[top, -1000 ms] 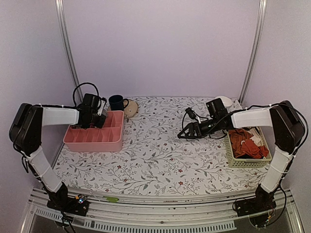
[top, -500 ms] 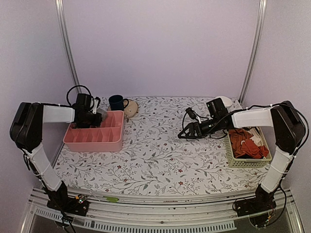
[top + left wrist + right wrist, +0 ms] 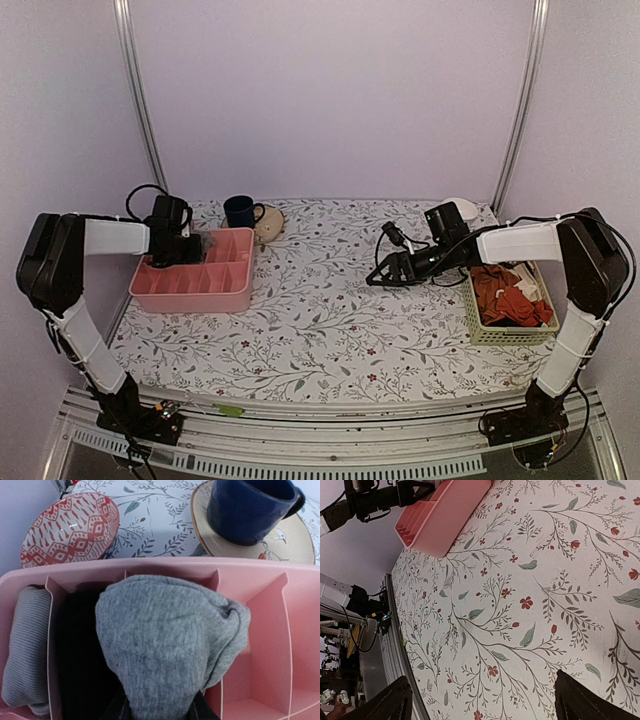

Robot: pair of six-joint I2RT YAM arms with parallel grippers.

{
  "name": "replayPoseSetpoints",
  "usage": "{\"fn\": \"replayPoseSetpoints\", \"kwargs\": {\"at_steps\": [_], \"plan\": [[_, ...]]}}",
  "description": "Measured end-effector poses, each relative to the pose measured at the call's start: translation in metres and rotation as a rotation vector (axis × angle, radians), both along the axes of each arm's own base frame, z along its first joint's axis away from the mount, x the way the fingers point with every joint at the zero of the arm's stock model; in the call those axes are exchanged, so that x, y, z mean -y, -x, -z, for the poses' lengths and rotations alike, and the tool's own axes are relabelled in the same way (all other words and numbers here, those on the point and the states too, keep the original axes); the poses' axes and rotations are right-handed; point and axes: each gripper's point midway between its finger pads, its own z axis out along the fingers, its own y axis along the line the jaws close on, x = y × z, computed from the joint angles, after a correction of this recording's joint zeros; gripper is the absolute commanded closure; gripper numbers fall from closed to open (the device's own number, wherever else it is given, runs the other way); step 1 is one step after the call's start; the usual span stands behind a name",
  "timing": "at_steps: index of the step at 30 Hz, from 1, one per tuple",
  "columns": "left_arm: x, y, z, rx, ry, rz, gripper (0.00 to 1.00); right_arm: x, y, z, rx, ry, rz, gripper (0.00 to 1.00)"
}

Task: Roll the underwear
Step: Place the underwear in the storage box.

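Observation:
Next, I let go of the underwear with my left gripper in the empty back compartment (image 3: 190, 251) (image 3: 172, 642) beside the dark garment in the pink tray.
The underwear (image 3: 165, 645) is a rolled bundle of soft grey cloth that fills the middle of the left wrist view. My left gripper (image 3: 160, 712) is shut on its near end, and only dark finger edges show under the cloth. The bundle hangs over a back compartment of the pink divided tray (image 3: 150, 565). From above, my left gripper (image 3: 192, 243) sits over the tray's (image 3: 190, 292) far left corner. My right gripper (image 3: 375, 278) hovers open over the flowered tablecloth at centre right, with nothing between its fingers (image 3: 395, 700).
A rolled grey cloth (image 3: 25, 650) and a dark garment (image 3: 75, 655) fill the tray's left compartments. Behind the tray stand a blue mug (image 3: 250, 507) on a tan saucer (image 3: 295, 540) and a red patterned bowl (image 3: 70, 530). A basket (image 3: 500, 335) of orange-red garments (image 3: 510, 300) sits at the right.
My left gripper has shifted left along the back of the pink tray, carrying the grey bundle. The right arm has not moved.

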Motion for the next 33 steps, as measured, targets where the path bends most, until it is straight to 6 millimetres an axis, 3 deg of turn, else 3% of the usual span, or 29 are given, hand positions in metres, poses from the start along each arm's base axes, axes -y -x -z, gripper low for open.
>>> {"fn": "replayPoseSetpoints", "kwargs": {"at_steps": [11,15,21,33], "plan": [[-0.013,0.0,-0.012,0.021,-0.119,-0.093,1.0,0.0,0.0,0.0,0.0,-0.001,-0.001,0.01],[-0.001,-0.001,-0.035,0.08,-0.156,-0.068,1.0,0.0,0.0,0.0,0.0,-0.001,-0.001,0.01],[-0.004,-0.013,-0.073,0.156,-0.22,-0.079,1.0,0.0,0.0,0.0,0.0,-0.001,-0.001,0.01],[-0.032,-0.004,-0.07,0.061,-0.432,-0.107,1.0,0.0,0.0,0.0,-0.001,-0.001,-0.001,0.01]]}}
